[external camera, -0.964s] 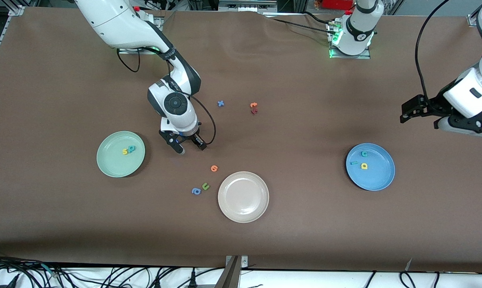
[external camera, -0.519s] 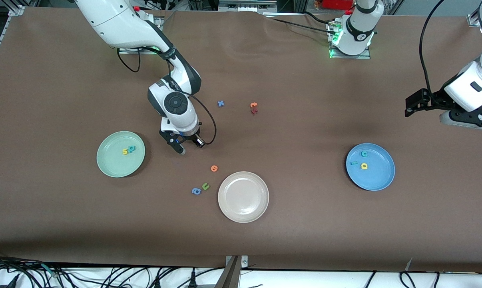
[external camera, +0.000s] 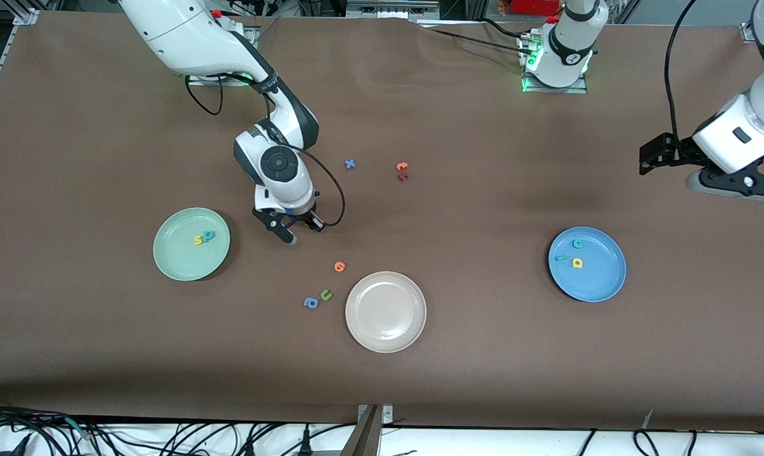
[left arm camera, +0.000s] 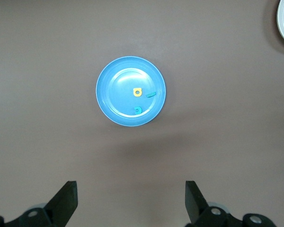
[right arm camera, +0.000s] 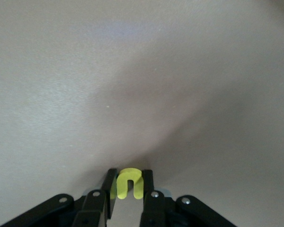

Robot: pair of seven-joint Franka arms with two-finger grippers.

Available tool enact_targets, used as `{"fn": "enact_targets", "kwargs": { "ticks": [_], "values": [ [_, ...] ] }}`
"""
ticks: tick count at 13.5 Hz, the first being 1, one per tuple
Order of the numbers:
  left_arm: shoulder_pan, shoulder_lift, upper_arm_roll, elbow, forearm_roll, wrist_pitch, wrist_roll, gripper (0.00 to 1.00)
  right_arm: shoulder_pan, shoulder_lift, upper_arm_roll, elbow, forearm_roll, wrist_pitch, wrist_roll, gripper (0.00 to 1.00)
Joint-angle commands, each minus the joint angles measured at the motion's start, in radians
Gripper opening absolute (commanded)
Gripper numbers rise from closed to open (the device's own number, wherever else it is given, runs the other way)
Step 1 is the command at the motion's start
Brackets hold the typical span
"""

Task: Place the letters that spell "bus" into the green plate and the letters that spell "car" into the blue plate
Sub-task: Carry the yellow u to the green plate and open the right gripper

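The robot's right gripper still needs to carry the yellow "u" over to the green plate, then release it between the yellow "s" and the green plate's rim (external camera: 174,240), opposite the teal "b".
My right gripper (external camera: 299,229) is low at the table beside the green plate (external camera: 173,259), shut on the yellow "u" (right arm camera: 129,183). The "u" sits pinched between the two fingers in the right wrist view and is hidden in the front view. In the green plate lie a yellow "s" (external camera: 197,240) and a teal "b" (external camera: 209,235). The blue plate (external camera: 604,278) holds a teal "c" (external camera: 577,243), a teal "r" (external camera: 561,258) and a yellow "a" (external camera: 577,263). My left gripper (external camera: 657,158) hangs open and empty, high over the left arm's end of the table. It looks down on the blue plate (left arm camera: 113,94).
A beige plate (external camera: 386,316) stands nearer the front camera, mid-table. Loose letters lie near it: an orange one (external camera: 339,266), a green "u" (external camera: 325,294) and a blue "a" (external camera: 311,303). Farther back lie a blue "x" (external camera: 350,164) and an orange and dark red pair (external camera: 402,171).
My right gripper's fingers have closed on the yellow "u" while staying in place. The left arm has drawn back a little, away from the blue plate.
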Motion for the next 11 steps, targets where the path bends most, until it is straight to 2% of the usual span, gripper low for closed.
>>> {"fn": "enact_targets", "kwargs": {
  "ticks": [1, 7, 11],
  "values": [
    [0.039, -0.033, -0.031, -0.027, 0.015, -0.005, 0.006, 1.00, -0.046, -0.069, 0.002, -0.009, 0.012, -0.109, -0.169, 0.02],
    [0.071, -0.029, -0.041, -0.028, -0.049, 0.017, 0.006, 1.00, -0.181, -0.166, -0.001, -0.011, 0.026, -0.246, -0.555, 0.02],
    [0.084, -0.032, -0.041, -0.030, -0.049, 0.023, 0.003, 1.00, -0.296, -0.170, -0.006, -0.030, 0.026, -0.258, -0.766, 0.02]
  ]
}}
